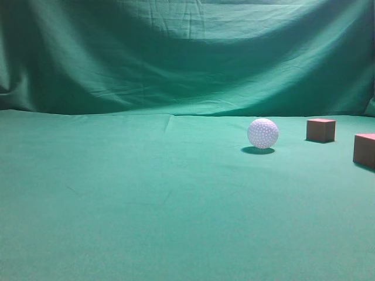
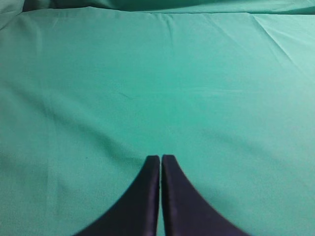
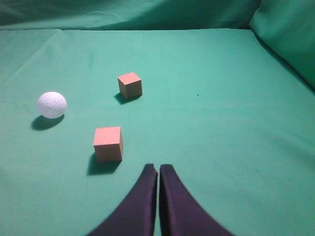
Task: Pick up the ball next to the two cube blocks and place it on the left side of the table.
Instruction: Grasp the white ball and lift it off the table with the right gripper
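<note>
My right gripper is going to close around the sides of the white dimpled ball (image 1: 262,134) (image 3: 52,105), which lies near the two reddish-brown cube blocks.
The white dimpled ball (image 1: 263,133) rests on the green table (image 1: 146,199), right of centre in the exterior view. Two reddish-brown cube blocks stand to its right: one (image 1: 321,129) further back, one (image 1: 364,150) at the right edge. In the right wrist view the ball (image 3: 52,104) lies at the left, with one cube (image 3: 130,85) beyond and one cube (image 3: 108,143) just ahead-left of my right gripper (image 3: 159,167), which is shut and empty. My left gripper (image 2: 161,158) is shut and empty over bare cloth. Neither gripper shows in the exterior view.
Green cloth backdrop (image 1: 187,52) rises behind the table. In the right wrist view the cloth folds up at the far right (image 3: 290,34). The left wrist view shows only creased green cloth (image 2: 147,73).
</note>
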